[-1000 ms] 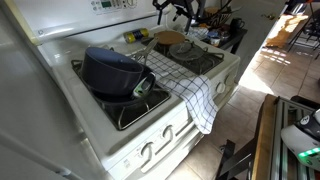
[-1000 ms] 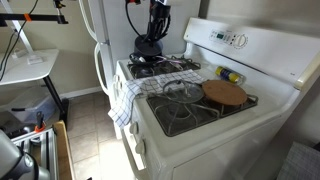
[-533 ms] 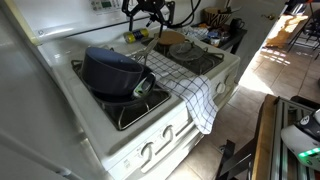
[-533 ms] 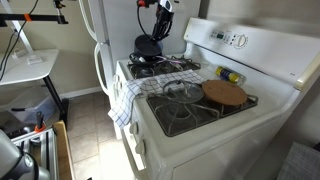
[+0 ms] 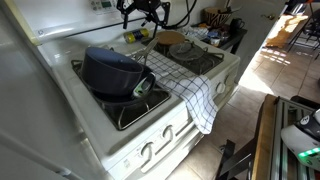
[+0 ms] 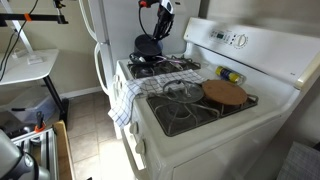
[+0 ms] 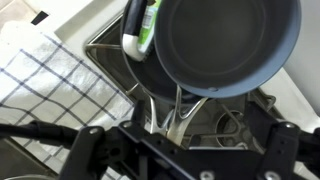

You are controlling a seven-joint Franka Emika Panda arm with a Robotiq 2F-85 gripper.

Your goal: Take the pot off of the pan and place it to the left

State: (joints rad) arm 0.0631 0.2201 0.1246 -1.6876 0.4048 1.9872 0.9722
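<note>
Next, my gripper goes to the pot's handle [image 5: 146,57] [image 7: 182,112], close to the pot's rim on the dish towel's side, and grabs it there.
The dark blue-grey pot [image 5: 108,66] sits tilted in the wide dark pan [image 5: 122,97] on a burner at one end of the white stove; both show in the exterior views, the pot [image 6: 148,44] over the pan [image 6: 144,60]. In the wrist view I look down into the pot [image 7: 225,40], with the pan's rim [image 7: 150,72] and a white, green-labelled item [image 7: 140,28] beside it. My gripper [image 5: 143,10] hangs in the air above the stove's back, open and empty, also seen in an exterior view [image 6: 161,20] and in the wrist view [image 7: 185,150].
A checkered dish towel [image 5: 195,95] drapes over the stove's middle and front edge [image 6: 125,95]. A round wooden board [image 6: 223,92] lies on the far burner. A small yellow and blue can lies by the back panel. A refrigerator [image 6: 100,30] stands beside the pot.
My gripper has moved through the air above the stove, from nearer its front towards its back. The pot and pan have not moved.
</note>
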